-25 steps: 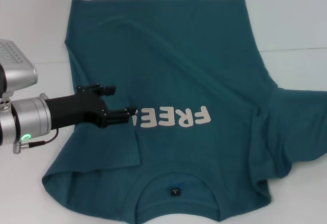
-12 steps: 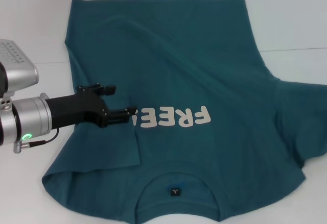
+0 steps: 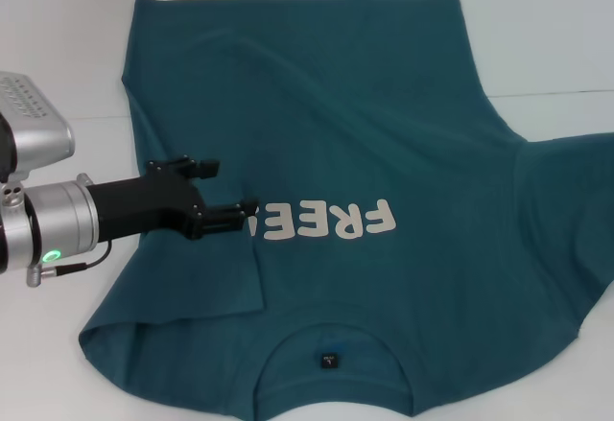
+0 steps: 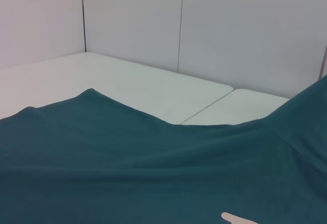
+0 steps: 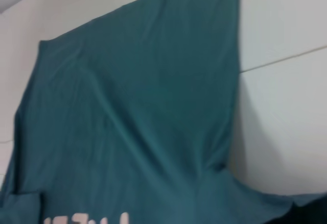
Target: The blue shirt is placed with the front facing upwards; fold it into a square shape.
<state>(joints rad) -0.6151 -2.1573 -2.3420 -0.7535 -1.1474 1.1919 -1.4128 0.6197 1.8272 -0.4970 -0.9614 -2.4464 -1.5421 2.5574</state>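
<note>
I will release the sleeve with my right gripper on the blue shirt's chest (image 3: 445, 210) (image 5: 166, 209), beside the F of the white letters.
The blue shirt (image 3: 365, 133) lies front up on the white table (image 3: 556, 37), collar nearest me, with its white letters (image 3: 331, 220) and small neck label (image 3: 329, 360) showing. Its left sleeve is folded inward over the chest and covers the edge of the lettering. My left gripper (image 3: 247, 216) reaches in from the left and is open over the edge of that folded sleeve. The right sleeve is held up off the table by my right gripper and runs off the picture's right edge. My right gripper is out of view. The wrist views show teal cloth (image 4: 127, 163) (image 5: 138, 106) and table.
A seam (image 3: 552, 94) crosses the white table to the right of the shirt. In the left wrist view, white wall panels (image 4: 230, 30) stand behind the table. Bare table (image 3: 58, 57) lies left of the shirt and beyond its hem.
The shirt's right sleeve, bunched and folded a second ago, has been drawn out to the right and is now held raised and stretched out. The left gripper has not moved.
</note>
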